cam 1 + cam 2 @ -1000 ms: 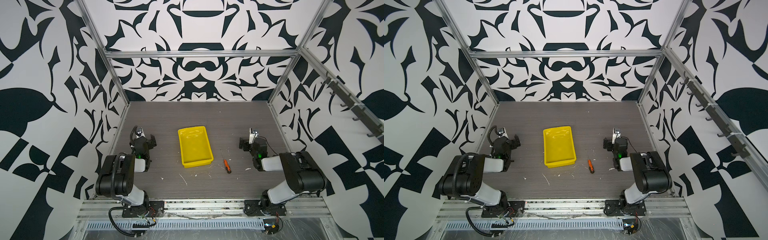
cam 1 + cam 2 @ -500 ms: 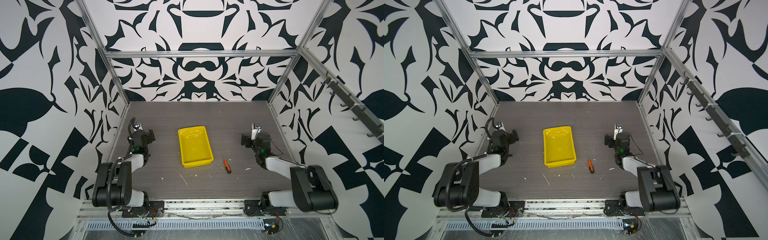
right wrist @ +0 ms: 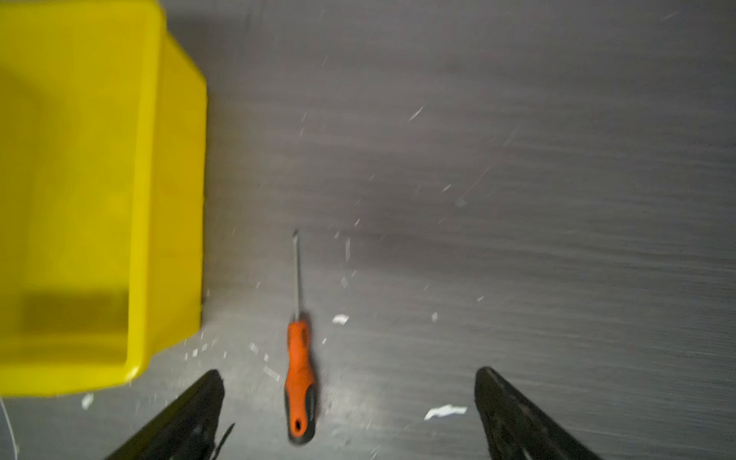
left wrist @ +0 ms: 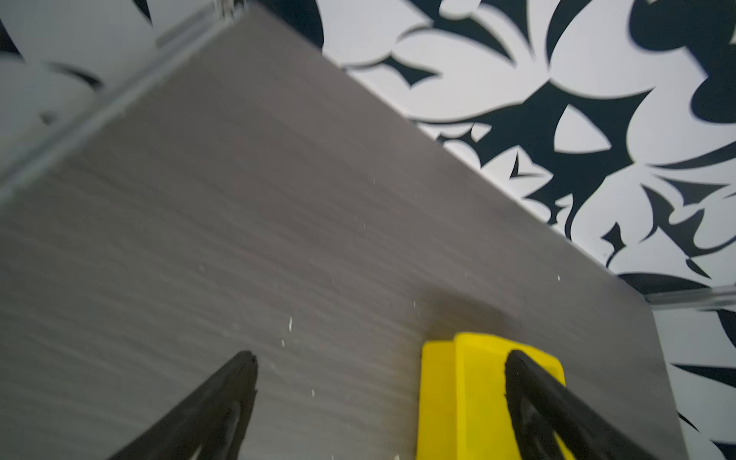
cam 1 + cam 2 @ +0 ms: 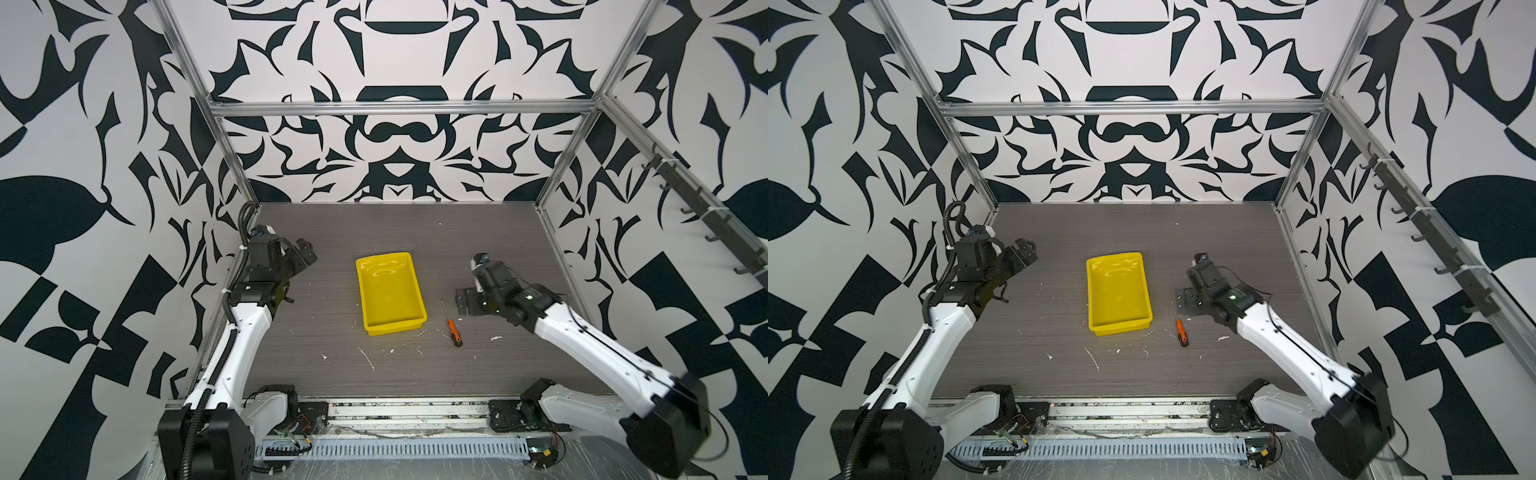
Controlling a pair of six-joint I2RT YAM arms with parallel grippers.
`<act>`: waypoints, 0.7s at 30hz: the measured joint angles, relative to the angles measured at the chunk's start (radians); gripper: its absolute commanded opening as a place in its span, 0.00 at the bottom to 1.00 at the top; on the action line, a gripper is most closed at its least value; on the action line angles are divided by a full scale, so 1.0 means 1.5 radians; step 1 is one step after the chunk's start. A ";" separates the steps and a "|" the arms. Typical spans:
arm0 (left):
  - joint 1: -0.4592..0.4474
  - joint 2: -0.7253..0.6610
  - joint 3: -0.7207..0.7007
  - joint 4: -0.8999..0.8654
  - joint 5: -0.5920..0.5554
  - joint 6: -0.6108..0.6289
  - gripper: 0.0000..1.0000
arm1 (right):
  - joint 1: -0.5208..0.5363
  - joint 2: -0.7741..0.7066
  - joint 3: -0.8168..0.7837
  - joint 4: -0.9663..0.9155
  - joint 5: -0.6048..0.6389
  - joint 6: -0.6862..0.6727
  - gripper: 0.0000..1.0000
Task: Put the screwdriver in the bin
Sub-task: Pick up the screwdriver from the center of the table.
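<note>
Next, I move my right gripper down to the middle of the screwdriver's orange handle [image 5: 453, 332] [image 3: 300, 374] and close it there.
The screwdriver [image 5: 453, 332] [image 5: 1180, 330] has an orange handle and a thin shaft, and it lies flat on the table just right of the bin's front corner. The bin [image 5: 395, 328] [image 5: 1119, 328] is a shallow yellow tray, and nothing shows inside it. My right gripper [image 5: 464, 301] [image 5: 1183, 299] hangs open, pointing down, just right of the shaft tip. In the right wrist view the screwdriver's handle [image 3: 300, 378] lies between the open fingers, nearer one of them, with the right gripper [image 3: 348, 374] apart from it. My left gripper [image 5: 305, 251] [image 4: 380, 358] stands open at the far left, holding nothing.
White scraps [image 5: 368, 357] litter the dark table in front of the bin. The bin's yellow wall [image 3: 179, 199] stands close beside the screwdriver. Patterned walls and metal frame posts [image 5: 232, 158] close in the table on three sides.
Both arms have unfolded from their tucked poses and reached forward. The right gripper has swung toward the middle, close to the screwdriver. Screwdriver and bin have not moved.
</note>
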 measured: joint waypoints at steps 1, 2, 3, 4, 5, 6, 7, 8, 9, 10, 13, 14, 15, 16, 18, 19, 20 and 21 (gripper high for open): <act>-0.002 0.001 -0.005 -0.019 0.013 -0.010 0.99 | 0.017 0.028 -0.001 -0.011 -0.008 0.010 1.00; -0.003 0.001 -0.009 -0.035 0.023 -0.018 0.99 | 0.025 0.046 -0.005 -0.018 -0.015 0.020 1.00; -0.005 0.001 -0.013 -0.052 0.033 -0.025 0.99 | 0.031 0.056 -0.014 -0.021 -0.023 0.031 1.00; -0.006 0.001 -0.014 -0.066 0.041 -0.031 0.99 | 0.033 0.059 -0.028 -0.021 -0.031 0.040 1.00; -0.007 0.001 -0.014 -0.075 0.047 -0.035 0.99 | 0.034 0.058 -0.042 -0.021 -0.037 0.049 1.00; -0.008 0.001 -0.014 -0.082 0.053 -0.038 0.99 | 0.035 0.059 -0.056 -0.021 -0.043 0.056 0.99; -0.009 0.001 -0.014 -0.087 0.059 -0.040 0.99 | 0.035 0.062 -0.070 -0.018 -0.050 0.064 0.99; -0.010 0.001 -0.014 -0.091 0.063 -0.042 0.99 | 0.035 0.067 -0.083 -0.012 -0.055 0.069 0.98; -0.012 0.001 -0.014 -0.097 0.066 -0.042 0.99 | 0.036 0.077 -0.095 -0.005 -0.060 0.074 0.98; -0.014 -0.001 -0.015 -0.102 0.069 -0.043 0.99 | 0.036 0.090 -0.104 0.001 -0.065 0.078 0.98; -0.023 -0.004 -0.016 -0.114 0.080 -0.043 0.99 | 0.036 0.136 -0.109 0.028 -0.073 0.084 0.95; -0.028 -0.005 -0.016 -0.118 0.085 -0.042 0.99 | 0.036 0.150 -0.109 0.041 -0.075 0.083 0.94; -0.036 -0.007 -0.016 -0.124 0.093 -0.040 0.99 | 0.036 0.164 -0.109 0.054 -0.076 0.083 0.93; -0.046 -0.010 -0.016 -0.133 0.102 -0.035 0.99 | 0.036 0.177 -0.108 0.066 -0.082 0.083 0.90; -0.066 -0.017 -0.016 -0.154 0.123 -0.025 0.99 | 0.036 0.186 -0.103 0.088 -0.086 0.077 0.85; -0.080 -0.023 -0.016 -0.168 0.136 -0.017 0.99 | 0.036 0.188 -0.101 0.096 -0.085 0.075 0.80; -0.094 -0.030 -0.016 -0.179 0.146 -0.010 0.99 | 0.037 0.189 -0.101 0.102 -0.084 0.074 0.75; -0.113 -0.038 -0.016 -0.192 0.157 -0.002 0.99 | 0.037 0.191 -0.101 0.109 -0.082 0.072 0.70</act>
